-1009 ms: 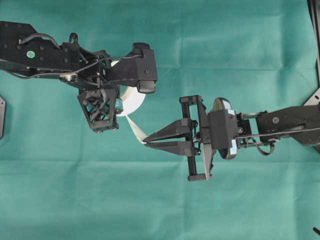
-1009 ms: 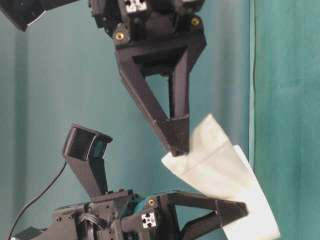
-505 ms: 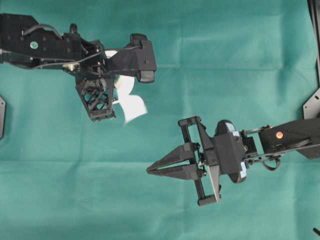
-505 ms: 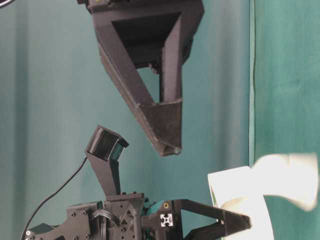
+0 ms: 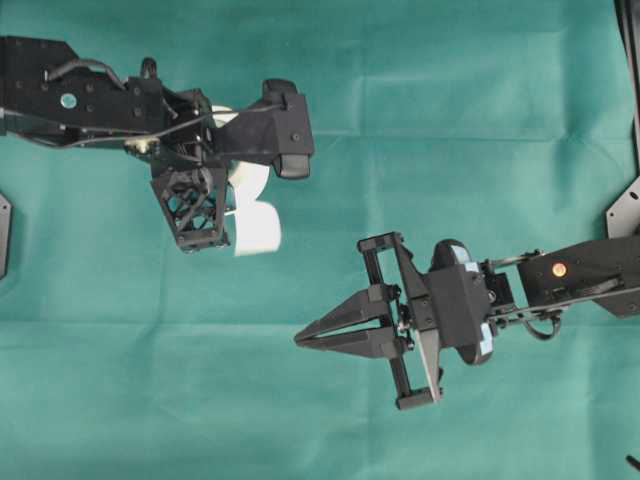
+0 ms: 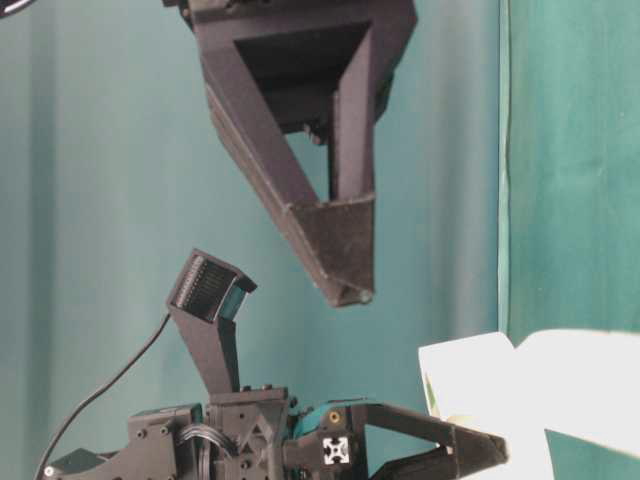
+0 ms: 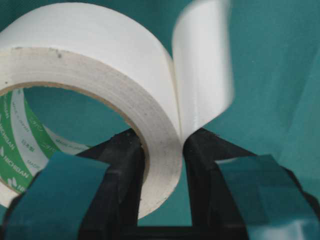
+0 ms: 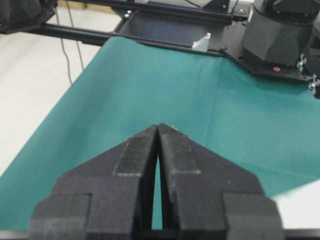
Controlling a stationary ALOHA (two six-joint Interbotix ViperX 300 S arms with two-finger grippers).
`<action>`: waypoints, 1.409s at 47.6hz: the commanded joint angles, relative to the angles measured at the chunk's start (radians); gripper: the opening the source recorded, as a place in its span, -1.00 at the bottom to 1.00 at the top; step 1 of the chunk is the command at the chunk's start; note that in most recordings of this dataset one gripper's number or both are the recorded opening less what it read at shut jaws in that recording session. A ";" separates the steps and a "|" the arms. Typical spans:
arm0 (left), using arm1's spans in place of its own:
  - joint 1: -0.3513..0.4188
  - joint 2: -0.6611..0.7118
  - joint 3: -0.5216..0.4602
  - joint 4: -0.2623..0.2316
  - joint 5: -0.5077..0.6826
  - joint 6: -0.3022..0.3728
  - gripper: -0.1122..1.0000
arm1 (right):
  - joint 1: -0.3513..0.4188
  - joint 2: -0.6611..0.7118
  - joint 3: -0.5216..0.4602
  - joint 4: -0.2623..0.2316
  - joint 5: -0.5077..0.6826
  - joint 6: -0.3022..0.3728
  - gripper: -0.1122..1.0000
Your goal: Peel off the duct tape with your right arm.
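Observation:
Next, I let go of the duct tape with my left gripper on the green cloth (image 5: 232,222) under the loose white strip.
The duct tape (image 5: 246,181) is a white roll with green print inside its ring (image 7: 11,145). My left gripper (image 5: 222,215) is shut on the roll's wall (image 7: 162,145), one teal-strapped finger (image 7: 120,165) inside the ring and the other outside. A loose white strip (image 5: 258,226) (image 7: 202,65) hangs free off the roll, blurred. The right arm's gripper (image 5: 298,340) is shut with nothing between its plain black fingers (image 8: 159,126). It sits well apart from the strip, to its lower right. In the table-level view the right fingers (image 6: 345,265) hover above the tape (image 6: 470,385).
A green cloth (image 5: 420,90) covers the table. Black frame parts stand at the right edge (image 5: 628,200) and a bracket at the left edge (image 5: 3,235). The right wrist view shows an arm base (image 8: 280,35) at the far end and the cloth's left edge (image 8: 55,115).
The right gripper had the strip's end pinched; the strip came free and sprang back beside the roll. The right gripper drew away to the lower right, still shut. The left arm shifted slightly.

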 commanded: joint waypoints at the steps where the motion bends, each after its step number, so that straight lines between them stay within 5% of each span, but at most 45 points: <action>1: -0.015 -0.017 -0.017 0.002 -0.009 0.003 -0.43 | -0.005 -0.014 -0.006 -0.002 -0.006 -0.002 -0.97; 38: -0.135 -0.017 -0.015 0.002 -0.100 0.005 -0.43 | -0.155 -0.069 0.117 -0.003 -0.012 -0.003 -0.97; 67: -0.172 -0.046 0.115 0.002 -0.279 0.072 -0.43 | -0.221 -0.118 0.187 -0.006 -0.012 -0.005 -0.97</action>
